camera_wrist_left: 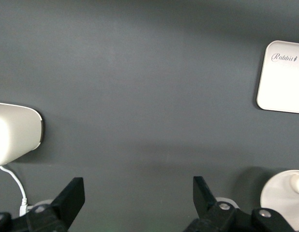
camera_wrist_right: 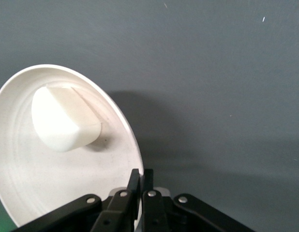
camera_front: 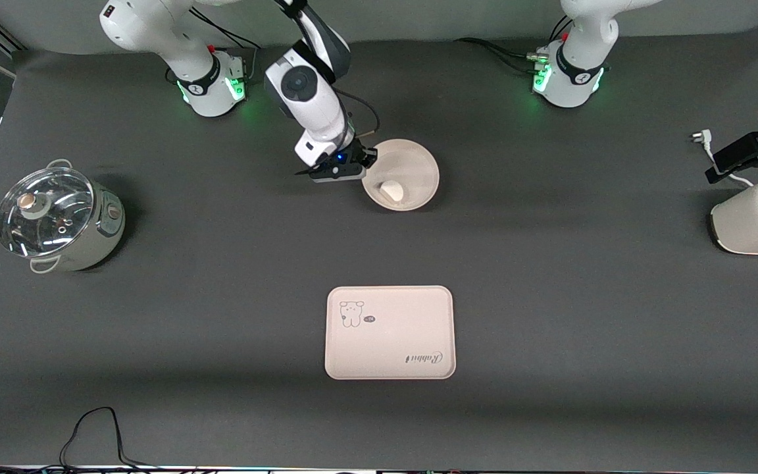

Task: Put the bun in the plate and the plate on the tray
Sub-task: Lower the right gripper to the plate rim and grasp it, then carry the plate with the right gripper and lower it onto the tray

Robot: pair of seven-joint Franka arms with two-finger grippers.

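Note:
The round cream plate will go down in the middle of the rabbit tray (camera_front: pixel 389 338) from my right gripper.
The round cream plate (camera_front: pixel 418 164) is held just above the grey mat midway between the arms' bases, with the white bun (camera_front: pixel 391 191) in it. My right gripper (camera_front: pixel 367 160) is at the plate's rim on the right arm's side. In the right wrist view, the gripper (camera_wrist_right: pixel 141 174) is shut on the rim of the plate (camera_wrist_right: pixel 23 164), and the bun (camera_wrist_right: pixel 62 118) lies inside. The rabbit tray (camera_front: pixel 389 332) lies nearer the camera, empty. My left gripper (camera_wrist_left: pixel 138 188) is open and empty, high over the mat; it is at the right edge of the front view. Its view shows the tray (camera_wrist_left: pixel 285 77) and the plate (camera_wrist_left: pixel 280 198).
A pot with a glass lid (camera_front: pixel 56 217) stands at the right arm's end of the table. A white toaster (camera_front: pixel 757 220) with a white plug and cord (camera_front: pixel 741 155) is at the left arm's end; it shows in the left wrist view (camera_wrist_left: pixel 14 133). A black cable (camera_front: pixel 89 428) loops at the front edge.

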